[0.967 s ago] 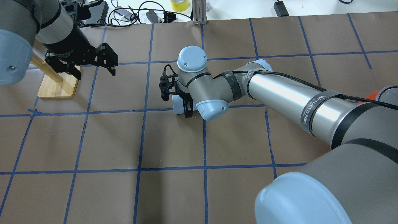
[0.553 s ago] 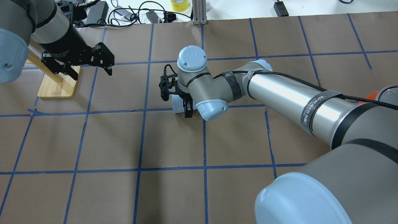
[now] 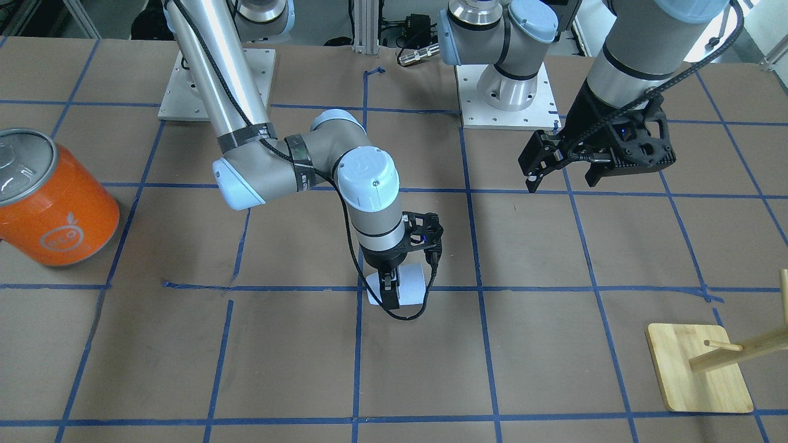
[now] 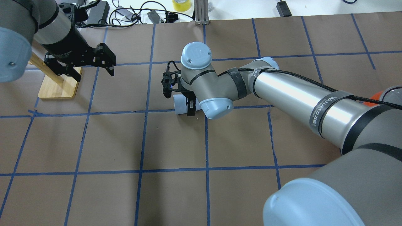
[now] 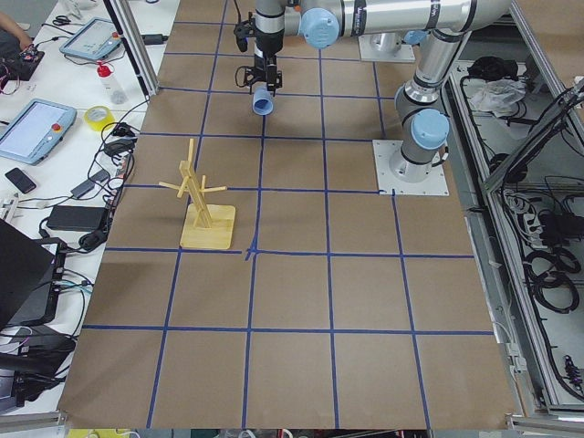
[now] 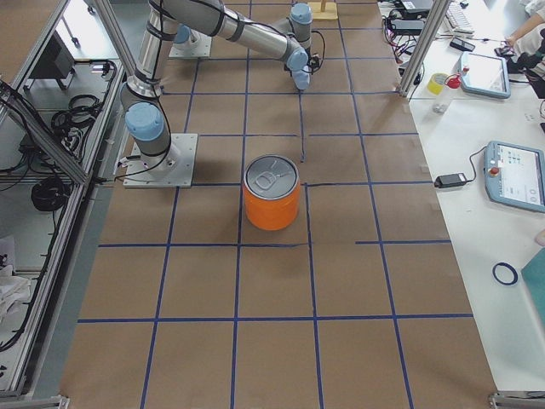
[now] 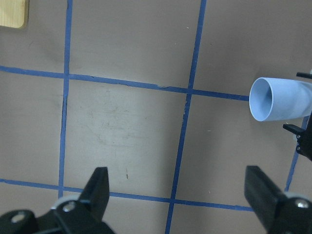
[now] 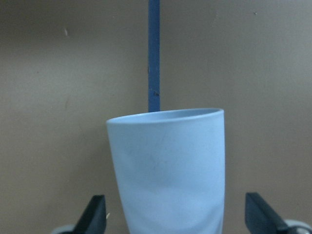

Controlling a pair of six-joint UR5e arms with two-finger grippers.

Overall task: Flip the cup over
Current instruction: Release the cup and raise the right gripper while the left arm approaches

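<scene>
My left gripper moves to the pale blue cup next and closes on the top of the cup's rim [image 3: 422, 271] [image 7: 272, 99], with one finger inside the cup's opening.
The pale blue cup [image 3: 411, 282] lies on its side near the table's middle, its mouth toward my left arm's side. It also shows in the overhead view [image 4: 180, 106], the left wrist view [image 7: 275, 100] and the right wrist view [image 8: 168, 165]. My right gripper [image 3: 394, 284] points down over the cup's base end. Its fingers [image 8: 97, 214] stand wide apart on either side of the cup without touching it, so it is open. My left gripper [image 4: 94, 74] is open and empty, hovering well to the left of the cup, its fingers [image 7: 100, 187] spread.
A big orange can [image 3: 55, 203] with a silver lid stands on my right side of the table. A wooden peg stand [image 3: 699, 369] on a bamboo base stands on my left side, close under the left arm [image 4: 58, 88]. Cables and boxes lie beyond the far table edge.
My right wrist has shifted slightly away and up, with the cup staying about where it was. My left gripper has drawn back a little toward the wooden stand.
</scene>
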